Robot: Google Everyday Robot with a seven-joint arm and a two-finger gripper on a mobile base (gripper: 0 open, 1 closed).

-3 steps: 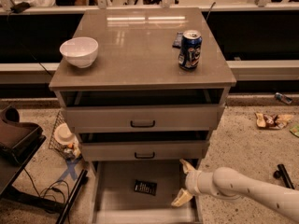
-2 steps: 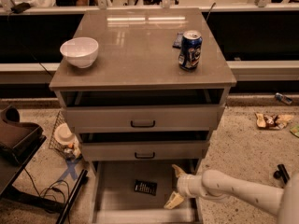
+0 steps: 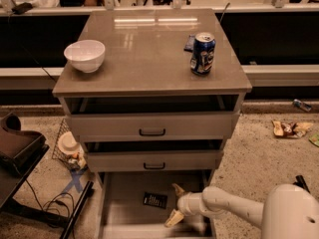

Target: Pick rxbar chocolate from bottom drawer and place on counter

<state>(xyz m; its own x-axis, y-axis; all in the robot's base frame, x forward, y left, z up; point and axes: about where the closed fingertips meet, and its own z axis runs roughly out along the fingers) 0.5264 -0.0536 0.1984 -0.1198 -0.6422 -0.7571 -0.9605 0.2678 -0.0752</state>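
Note:
The robot's gripper will next move over the rxbar chocolate in the open bottom drawer and close on the bar's middle (image 3: 155, 200).
The rxbar chocolate (image 3: 155, 200) lies flat on the floor of the open bottom drawer (image 3: 124, 214), a small black wrapper with pale lettering. My gripper (image 3: 171, 204) reaches into the drawer from the right on a white arm. It sits just right of the bar, apart from it. Its pale fingers are spread open, one upper and one lower. The counter (image 3: 144, 54) is the glossy grey-brown cabinet top above.
On the counter stand a white bowl (image 3: 85, 55) at left and a blue soda can (image 3: 202, 53) at right, with a dark flat packet (image 3: 189, 43) behind the can. Two upper drawers with black handles (image 3: 152, 132) are slightly open. Cables and a black stand are on the floor at left.
My gripper has moved left inside the bottom drawer, closing in on the bar. The bar has not moved.

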